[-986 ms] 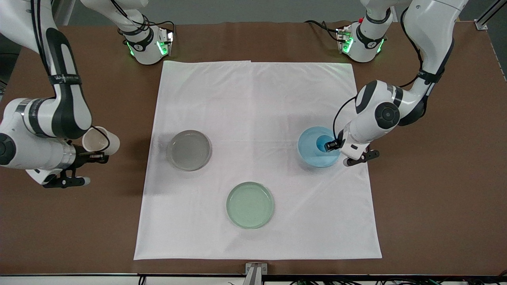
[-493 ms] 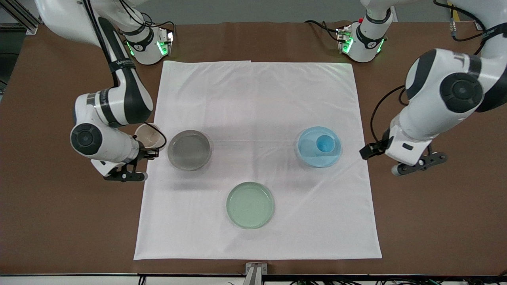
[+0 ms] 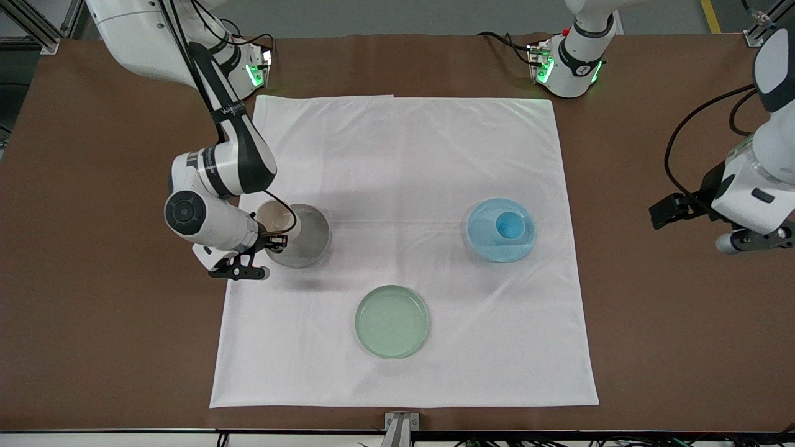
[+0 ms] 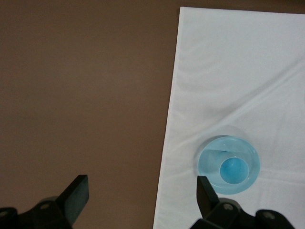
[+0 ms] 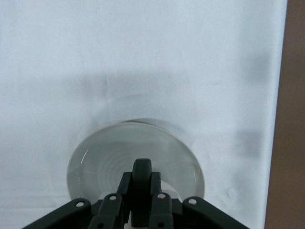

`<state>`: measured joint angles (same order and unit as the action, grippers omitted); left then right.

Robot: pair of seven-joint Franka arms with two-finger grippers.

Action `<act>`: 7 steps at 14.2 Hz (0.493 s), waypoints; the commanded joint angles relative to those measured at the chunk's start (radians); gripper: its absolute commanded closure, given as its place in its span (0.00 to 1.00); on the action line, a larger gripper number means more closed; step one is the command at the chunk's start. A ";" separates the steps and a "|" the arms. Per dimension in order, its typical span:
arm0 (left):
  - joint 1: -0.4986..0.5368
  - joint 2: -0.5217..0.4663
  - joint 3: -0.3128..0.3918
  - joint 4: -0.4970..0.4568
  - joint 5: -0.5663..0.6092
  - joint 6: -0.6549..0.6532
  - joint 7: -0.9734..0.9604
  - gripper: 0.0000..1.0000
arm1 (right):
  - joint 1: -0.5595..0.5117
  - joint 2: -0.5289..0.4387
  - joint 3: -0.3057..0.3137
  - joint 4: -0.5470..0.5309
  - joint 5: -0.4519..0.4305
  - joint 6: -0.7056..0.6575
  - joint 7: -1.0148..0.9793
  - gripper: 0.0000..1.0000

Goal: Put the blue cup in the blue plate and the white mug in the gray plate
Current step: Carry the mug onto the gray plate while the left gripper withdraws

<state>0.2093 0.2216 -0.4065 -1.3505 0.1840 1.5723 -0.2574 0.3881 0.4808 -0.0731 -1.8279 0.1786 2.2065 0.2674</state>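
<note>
I should use my right gripper to set the white mug down upright and let go of it in the middle of the gray plate (image 3: 298, 235) (image 5: 136, 187) on the white cloth.
The blue cup (image 3: 509, 225) stands upright in the blue plate (image 3: 487, 241); both also show in the left wrist view, the cup (image 4: 233, 170) in the plate (image 4: 208, 162). My left gripper (image 3: 666, 211) is open and empty (image 4: 141, 198) over the bare brown table at the left arm's end. My right gripper (image 3: 273, 241) is shut on the white mug (image 3: 276, 217) and holds it over the rim of the gray plate (image 3: 308, 239). In the right wrist view the gripper (image 5: 141, 200) covers most of the mug (image 5: 169, 192) above the gray plate (image 5: 105, 157).
A pale green plate (image 3: 392, 321) lies on the white cloth (image 3: 404, 155), nearer to the front camera than the other two plates. Brown table top (image 3: 683, 323) surrounds the cloth.
My right gripper has carried the white mug from over the brown table to the gray plate's rim. My left gripper has let go of the blue cup and drawn away from the blue plate.
</note>
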 commanded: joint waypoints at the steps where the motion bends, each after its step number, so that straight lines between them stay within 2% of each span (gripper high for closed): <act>1: -0.103 -0.118 0.149 -0.070 -0.033 -0.041 0.161 0.00 | 0.026 0.011 -0.010 -0.008 0.045 0.029 0.010 0.94; 3: -0.160 -0.194 0.292 -0.155 -0.165 -0.037 0.213 0.00 | 0.032 0.025 -0.010 -0.004 0.045 0.032 0.010 0.94; 4: -0.204 -0.220 0.348 -0.183 -0.191 -0.041 0.211 0.00 | 0.032 0.028 -0.010 -0.002 0.045 0.038 0.010 0.94; 5: -0.221 -0.235 0.362 -0.202 -0.192 -0.044 0.208 0.00 | 0.032 0.036 -0.010 -0.002 0.045 0.045 0.009 0.94; 7: -0.209 -0.246 0.347 -0.213 -0.190 -0.060 0.204 0.00 | 0.032 0.047 -0.010 0.005 0.045 0.050 0.009 0.94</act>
<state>0.0112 0.0143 -0.0580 -1.5127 0.0066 1.5157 -0.0559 0.4102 0.5179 -0.0734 -1.8280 0.1990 2.2465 0.2683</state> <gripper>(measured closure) 0.000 0.806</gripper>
